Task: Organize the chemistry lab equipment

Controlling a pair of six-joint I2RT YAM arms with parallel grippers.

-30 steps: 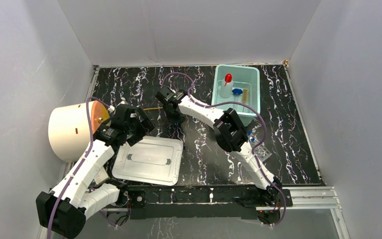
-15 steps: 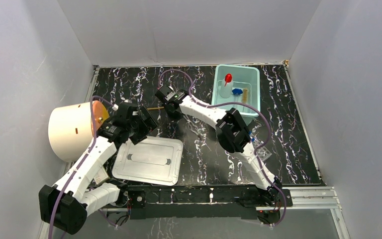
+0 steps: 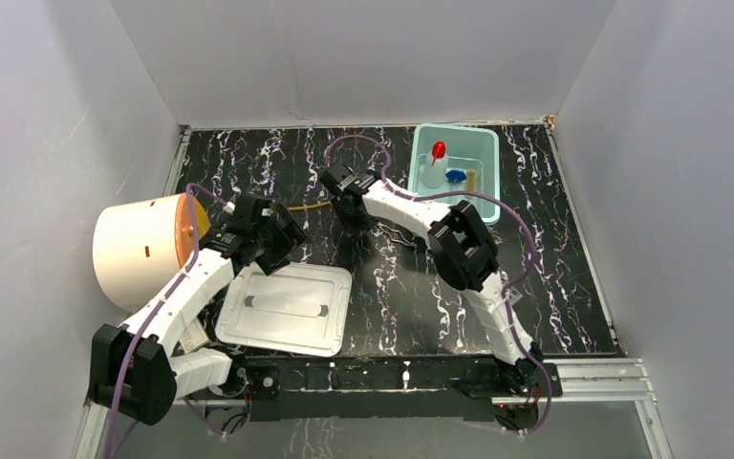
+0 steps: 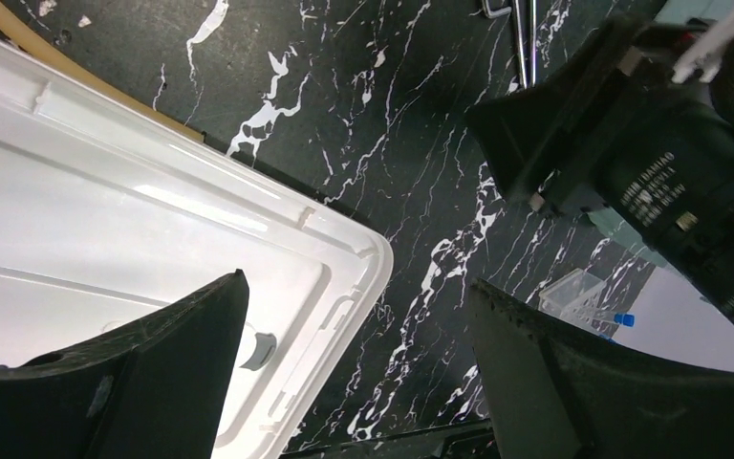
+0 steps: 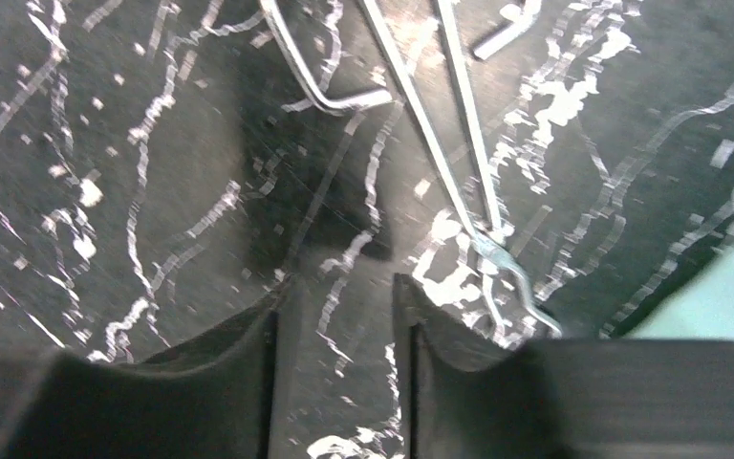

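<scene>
Next, I close my right gripper at the tips of the thin metal tool [image 3: 398, 234] beside it.
My right gripper [image 5: 341, 282] [image 3: 352, 212] hovers open low over the black marbled table, nothing between its fingers. A thin metal tool [image 5: 468, 191] lies just ahead of it and to the right, apart from the fingertips. Amber rubber tubing [image 3: 311, 207] lies on the table between the two grippers. My left gripper [image 4: 358, 282] [image 3: 272, 239] is wide open above the corner of the white lid [image 4: 153, 220]. A white squeeze bottle with a red cap [image 3: 438, 153] and a blue-capped item [image 3: 456, 175] sit in the teal bin [image 3: 489, 182]. The clear tube rack [image 4: 578, 292] shows in the left wrist view.
A large cream cylinder [image 3: 139, 251] lies on its side at the left edge, close to my left arm. The white lid [image 3: 287, 308] lies flat near the front. Grey walls enclose the table on three sides.
My right gripper has swung right, toward the teal bin, off the amber tubing. The left arm has shifted a little right and forward, its gripper still open.
</scene>
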